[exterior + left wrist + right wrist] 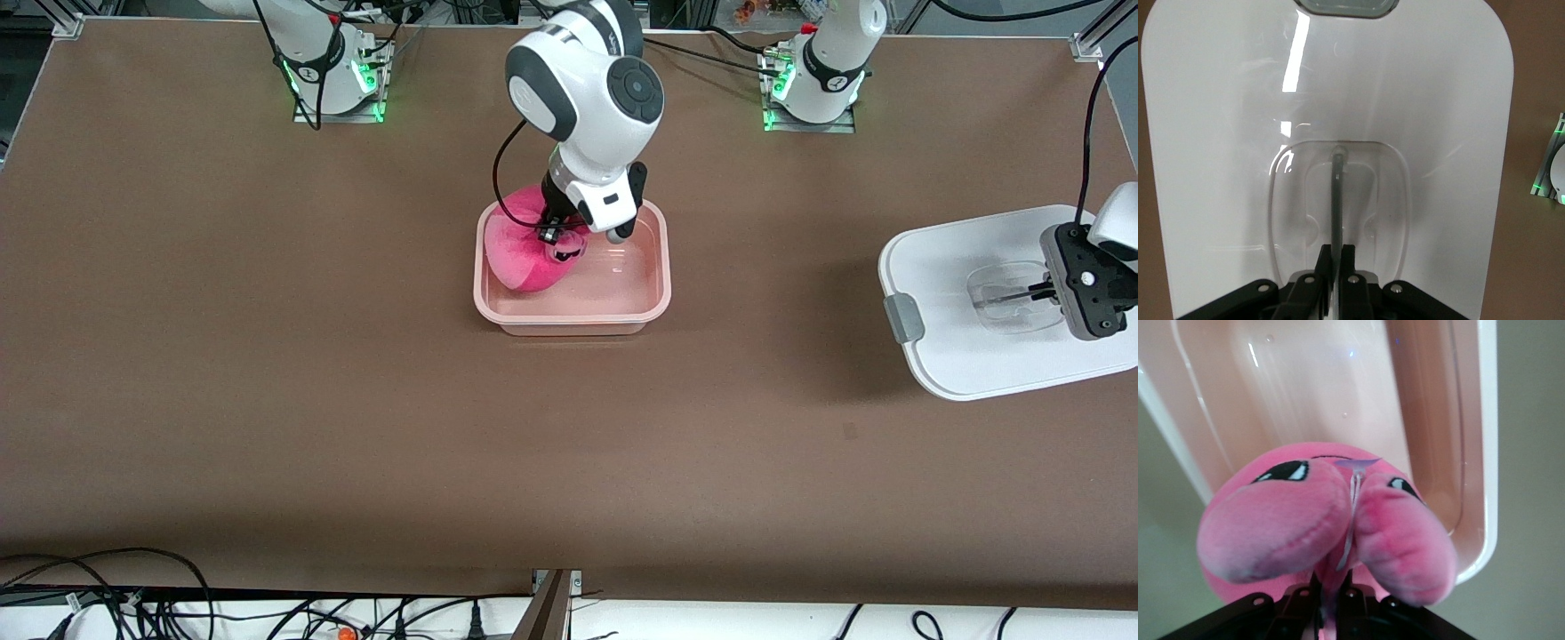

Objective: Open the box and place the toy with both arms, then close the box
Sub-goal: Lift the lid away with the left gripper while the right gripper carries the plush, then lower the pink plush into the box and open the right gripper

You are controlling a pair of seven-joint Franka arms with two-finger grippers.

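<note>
Next, I let go of the pink toy with my right gripper, so it rests on the bottom of the pinkish base, close to the side [564, 282] farthest from me.
The box's pinkish base [660, 298] stands open mid-table, without its lid. My right gripper [556, 236] is shut on the pink toy [520, 258] and holds it partly inside the base, at the end toward the right arm. In the right wrist view the toy [1271, 520] fills the space in front of the gripper [1335, 587], over the base [1338, 387]. My left gripper [1045, 292] is shut on the clear handle [1337, 193] of the white lid [969, 347] at the left arm's end of the table. The lid is held up off the table. The left wrist view shows that gripper [1338, 257] on the lid [1218, 133].
One grey latch [904, 317] shows on the lid's edge toward the base. The brown table [356, 400] runs wide around the base. Cables [133, 596] lie past the table's near edge. The arm bases [338, 80] stand along the farthest edge.
</note>
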